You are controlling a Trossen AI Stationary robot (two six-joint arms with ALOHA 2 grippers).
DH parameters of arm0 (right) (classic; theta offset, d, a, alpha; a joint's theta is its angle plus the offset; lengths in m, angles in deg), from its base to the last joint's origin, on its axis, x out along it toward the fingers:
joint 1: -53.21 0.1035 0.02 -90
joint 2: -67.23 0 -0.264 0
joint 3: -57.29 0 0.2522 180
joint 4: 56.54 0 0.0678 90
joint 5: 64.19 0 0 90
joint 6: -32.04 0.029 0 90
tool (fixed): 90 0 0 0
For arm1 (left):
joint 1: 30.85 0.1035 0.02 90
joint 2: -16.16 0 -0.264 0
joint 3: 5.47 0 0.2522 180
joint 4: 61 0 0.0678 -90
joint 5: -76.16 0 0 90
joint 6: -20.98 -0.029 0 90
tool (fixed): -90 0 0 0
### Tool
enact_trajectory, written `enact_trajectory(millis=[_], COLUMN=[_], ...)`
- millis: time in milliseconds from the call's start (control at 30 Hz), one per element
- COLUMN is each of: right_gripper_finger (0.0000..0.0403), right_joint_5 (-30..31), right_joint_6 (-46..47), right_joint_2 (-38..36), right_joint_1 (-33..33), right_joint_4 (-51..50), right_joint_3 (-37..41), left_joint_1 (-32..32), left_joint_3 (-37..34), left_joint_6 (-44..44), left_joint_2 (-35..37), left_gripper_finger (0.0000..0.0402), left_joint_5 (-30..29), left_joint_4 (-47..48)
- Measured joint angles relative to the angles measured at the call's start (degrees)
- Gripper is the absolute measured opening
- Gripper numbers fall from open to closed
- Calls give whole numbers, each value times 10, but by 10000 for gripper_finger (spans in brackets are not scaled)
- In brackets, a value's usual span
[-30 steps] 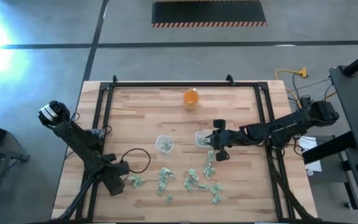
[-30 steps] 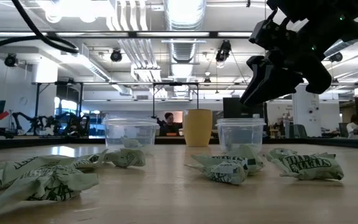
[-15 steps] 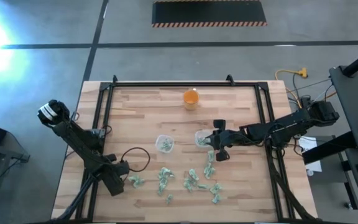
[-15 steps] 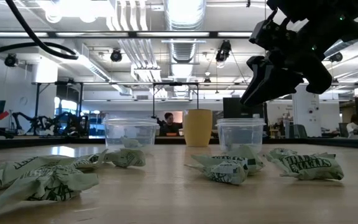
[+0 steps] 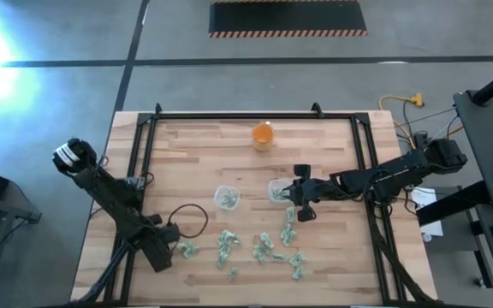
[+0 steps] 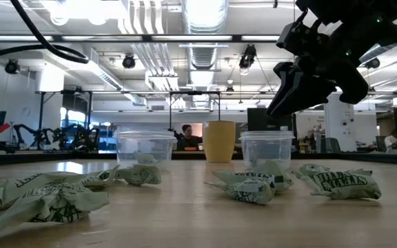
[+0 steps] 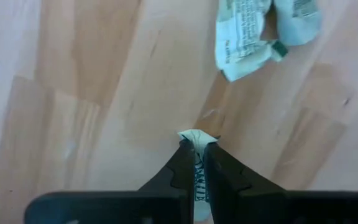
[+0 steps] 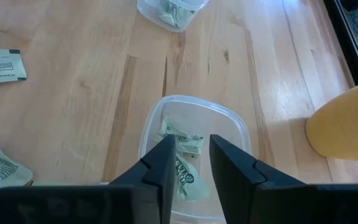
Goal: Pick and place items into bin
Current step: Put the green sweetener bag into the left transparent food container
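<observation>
My left gripper is going to release the packet inside the clear tub (image 5: 228, 198) on the side away from my right gripper.
Several pale green crumpled packets (image 5: 264, 248) lie on the wooden table (image 5: 195, 162) near its front edge; in the low view they show at table level (image 6: 250, 187). My left gripper (image 5: 169, 255) (image 7: 194, 149) points down at the near left, shut on one packet; another packet (image 7: 253, 31) lies just beyond it. My right gripper (image 5: 288, 195) (image 8: 193, 152) hangs open over the right clear tub (image 8: 194, 118) (image 6: 267, 148), with packets (image 8: 180, 134) in the tub below its fingers. The left clear tub (image 5: 227, 198) also holds packets. My left gripper pinches a packet between its two fingers, coming from above and pointing down. The packet's pale end (image 7: 194, 135) pokes out past the fingertips, and its printed face (image 7: 197, 180) shows in the slit between them. Whether that end rests on the wood, I cannot tell.
An orange cup (image 5: 263, 135) stands at the table's far middle. A black frame (image 5: 229, 115) runs along the far edge and down both sides. A loose black cable (image 5: 191, 218) loops beside my left arm. Bare wood lies between the cup and the tubs.
The cable of my left arm has swung a little at the low view's upper left. Nothing else has visibly moved.
</observation>
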Motion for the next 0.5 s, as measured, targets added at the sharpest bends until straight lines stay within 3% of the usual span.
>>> enact_trajectory(millis=[267, 500], right_gripper_finger=[79, 84], right_joint_5=[0, 1], right_joint_6=[0, 0], right_joint_2=[0, 0], right_joint_1=[0, 0], right_joint_4=[0, 0], right_joint_3=[0, 0], left_joint_1=[1, 3], left_joint_3=[32, 103], left_joint_6=[0, 13], left_joint_2=[0, 1], left_gripper_finger=[6, 6], left_joint_5=[0, -31], left_joint_4=[17, 171])
